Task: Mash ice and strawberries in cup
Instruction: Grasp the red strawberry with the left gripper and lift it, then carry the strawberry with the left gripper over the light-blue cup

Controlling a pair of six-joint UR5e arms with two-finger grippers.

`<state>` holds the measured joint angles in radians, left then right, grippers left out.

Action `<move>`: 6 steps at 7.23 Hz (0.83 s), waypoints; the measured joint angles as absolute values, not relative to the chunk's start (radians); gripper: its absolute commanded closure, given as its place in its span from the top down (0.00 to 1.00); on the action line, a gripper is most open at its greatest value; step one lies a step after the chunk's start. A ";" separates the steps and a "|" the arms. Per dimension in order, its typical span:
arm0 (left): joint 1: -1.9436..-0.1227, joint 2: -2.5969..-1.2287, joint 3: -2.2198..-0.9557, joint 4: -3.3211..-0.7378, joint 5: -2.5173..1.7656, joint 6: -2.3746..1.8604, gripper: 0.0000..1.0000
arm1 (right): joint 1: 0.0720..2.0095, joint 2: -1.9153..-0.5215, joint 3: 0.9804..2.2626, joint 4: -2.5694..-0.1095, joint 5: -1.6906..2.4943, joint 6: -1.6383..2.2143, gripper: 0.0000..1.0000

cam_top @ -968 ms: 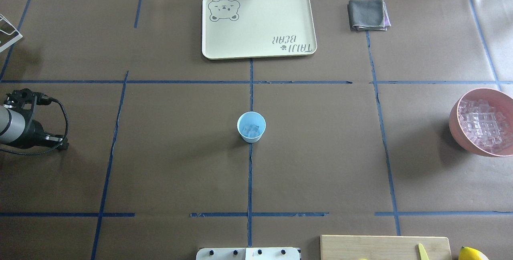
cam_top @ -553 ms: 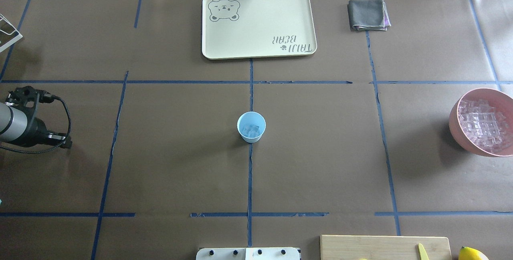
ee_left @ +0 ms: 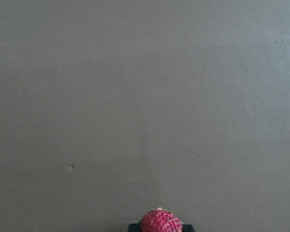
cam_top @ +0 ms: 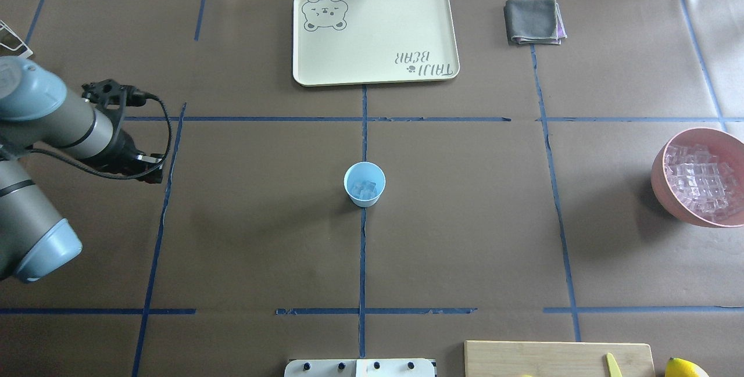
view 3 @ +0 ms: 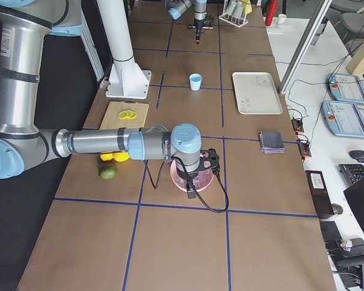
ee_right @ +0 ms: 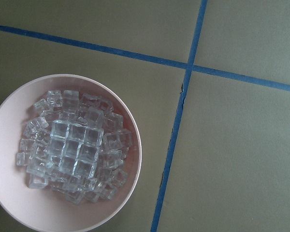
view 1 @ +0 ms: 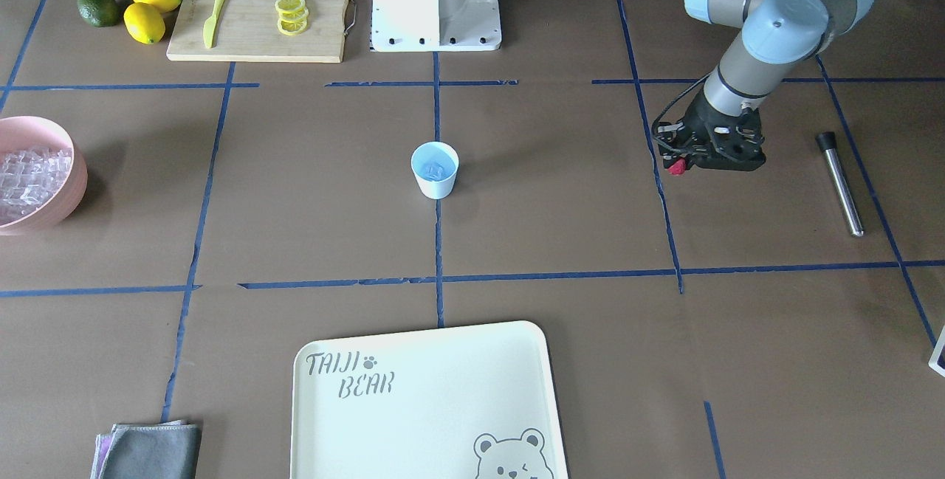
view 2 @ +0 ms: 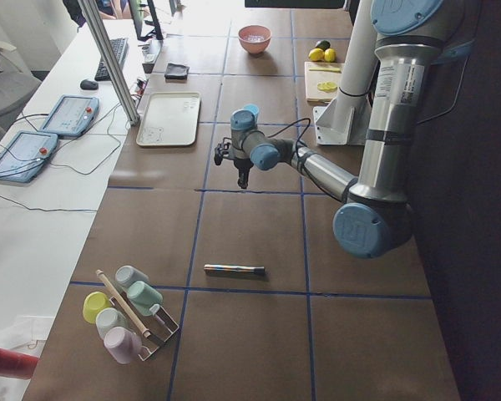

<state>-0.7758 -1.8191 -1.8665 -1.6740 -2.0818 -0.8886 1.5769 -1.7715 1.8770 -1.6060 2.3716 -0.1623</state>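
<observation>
My left gripper has the red strawberry. It will release it on the ice cubes inside the light blue cup [view 1: 434, 174].
The light blue cup [cam_top: 364, 184] stands at the table's centre, and several cubes of ice [cam_top: 365, 189] lie in it. In the front-facing view my left gripper [view 1: 680, 164] hangs well off to the cup's side, shut on a small red strawberry [view 1: 674, 167]. That strawberry [ee_left: 161, 224] shows at the bottom edge of the left wrist view, over bare table. My right gripper [view 3: 190, 188] hovers over the pink bowl [ee_right: 130, 193] of ice [ee_right: 72, 152]. It shows only in the right side view, so I cannot tell its state.
A metal rod [view 1: 839, 182] lies beyond the left arm. A cream tray [cam_top: 375, 35] and a grey cloth [cam_top: 533, 21] sit at the far side. A cutting board [view 1: 258, 14] with lemon slices and a knife, lemons and an avocado lie by the robot base.
My left arm has swung in from the table's left edge toward the centre and slightly farther out. The cup and the pink bowl have not moved.
</observation>
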 measured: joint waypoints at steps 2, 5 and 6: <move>-0.744 -2.034 -1.844 -1.489 -2.082 -0.929 0.00 | 1.577 -1.772 1.877 -1.606 2.372 -0.160 1.00; -0.643 -2.264 -1.743 -1.448 -2.056 -1.191 0.00 | 1.577 -1.772 1.878 -1.606 2.372 -0.160 1.00; -0.608 -2.330 -1.705 -1.450 -2.031 -1.260 0.00 | 1.577 -1.772 1.877 -1.606 2.373 -0.160 1.00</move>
